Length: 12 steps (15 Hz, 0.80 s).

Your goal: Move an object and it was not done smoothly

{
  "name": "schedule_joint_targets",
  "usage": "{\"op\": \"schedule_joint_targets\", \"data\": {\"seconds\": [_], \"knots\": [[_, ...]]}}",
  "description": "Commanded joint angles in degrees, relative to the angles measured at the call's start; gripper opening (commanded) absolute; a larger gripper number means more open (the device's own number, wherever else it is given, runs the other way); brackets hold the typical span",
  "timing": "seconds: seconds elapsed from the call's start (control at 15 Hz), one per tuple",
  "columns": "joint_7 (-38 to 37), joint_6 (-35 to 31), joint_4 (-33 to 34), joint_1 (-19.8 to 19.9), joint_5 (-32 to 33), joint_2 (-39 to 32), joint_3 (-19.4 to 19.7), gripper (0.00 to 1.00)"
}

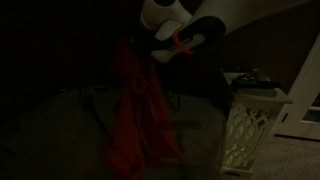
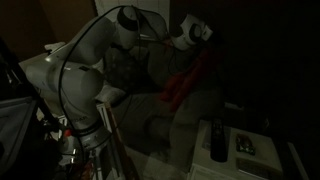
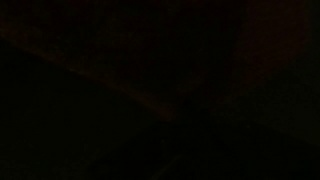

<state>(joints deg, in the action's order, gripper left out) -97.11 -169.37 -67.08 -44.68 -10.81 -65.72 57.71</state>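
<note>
Next, I let go of the red-orange cloth on the dark surface (image 1: pixel 155 122) near the white side table with lattice sides.
The scene is very dark. A large red-orange cloth (image 1: pixel 138 110) hangs in long limp folds from my gripper (image 1: pixel 150 52), its lower end at the grey couch seat. In an exterior view the cloth (image 2: pixel 185 82) hangs below the gripper (image 2: pixel 205 50) at the end of the white arm. The gripper is shut on the cloth's top. The jaws themselves are lost in shadow. The wrist view is almost black and shows nothing I can name.
A white lattice-sided side table stands on the floor beside the cloth. The grey couch lies behind the cloth. The white arm's base (image 2: pixel 75 100) fills one side. Dark remotes (image 2: pixel 218 140) lie on top of the side table.
</note>
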Motion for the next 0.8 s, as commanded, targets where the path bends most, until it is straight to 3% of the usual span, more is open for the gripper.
{"op": "schedule_joint_targets", "data": {"seconds": [0.0, 0.07, 0.2, 0.33, 0.4, 0.6, 0.73], "knots": [[-7.34, 1.93, -4.72, -1.68, 2.28, 3.91, 9.44, 0.02], [-4.8, 0.96, -1.62, 0.47, 2.74, 1.92, 3.95, 0.06], [-6.19, 1.39, -2.83, 0.43, 2.72, 3.19, 6.93, 0.06], [-6.3, 1.4, -3.46, 0.21, 2.71, 3.79, 7.26, 0.06], [-6.43, 1.47, -3.55, 0.01, 2.72, 3.77, 7.22, 0.02], [-14.47, 3.98, 3.62, 4.23, 3.59, -4.39, 15.32, 0.02], [-18.5, 6.53, 7.82, 8.37, 3.97, -6.3, 17.44, 0.02]]}}
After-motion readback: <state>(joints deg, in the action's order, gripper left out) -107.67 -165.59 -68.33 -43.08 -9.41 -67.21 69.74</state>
